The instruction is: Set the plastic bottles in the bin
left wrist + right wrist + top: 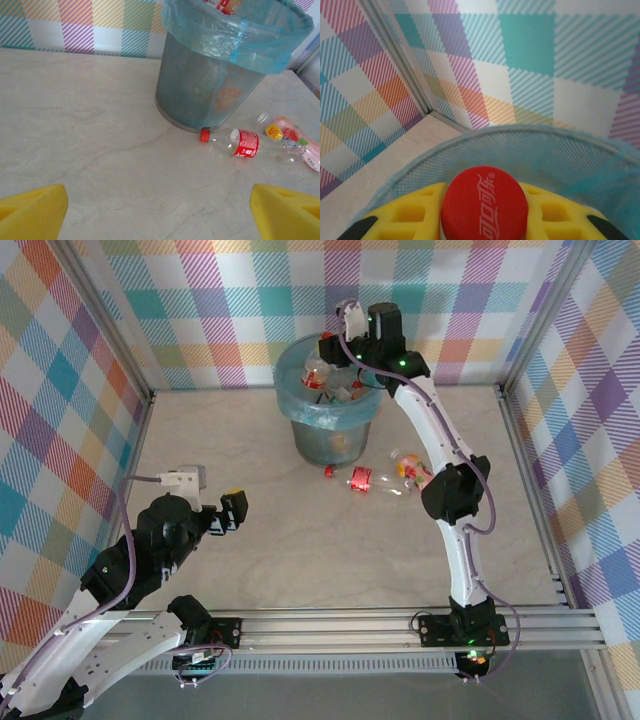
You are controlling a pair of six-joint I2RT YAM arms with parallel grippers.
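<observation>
My right gripper needs to let go of the red-capped bottle inside the bin (299, 392), against the side nearest my left gripper.
The bin (300, 420), a grey mesh basket with a light-blue bag over its rim, stands at the back of the table and holds several plastic bottles (345, 392). My right gripper (332, 348) hangs over its opening, shut on a red-capped bottle (485, 205) between the yellow fingers (405, 215); the bin's rim (420, 162) curves beyond them. On the table right of the bin lie a clear red-labelled bottle (362, 480) (245, 142) and a yellow-and-pink-labelled one (410, 468) (287, 132). My left gripper (232, 510) (160, 215) is open, high over bare table, well short of them.
Checked walls and metal frame posts (520, 400) close the table on three sides. A metal rail (340, 625) runs along the near edge by the arm bases. The right arm's elbow (450, 490) stands just right of the lying bottles.
</observation>
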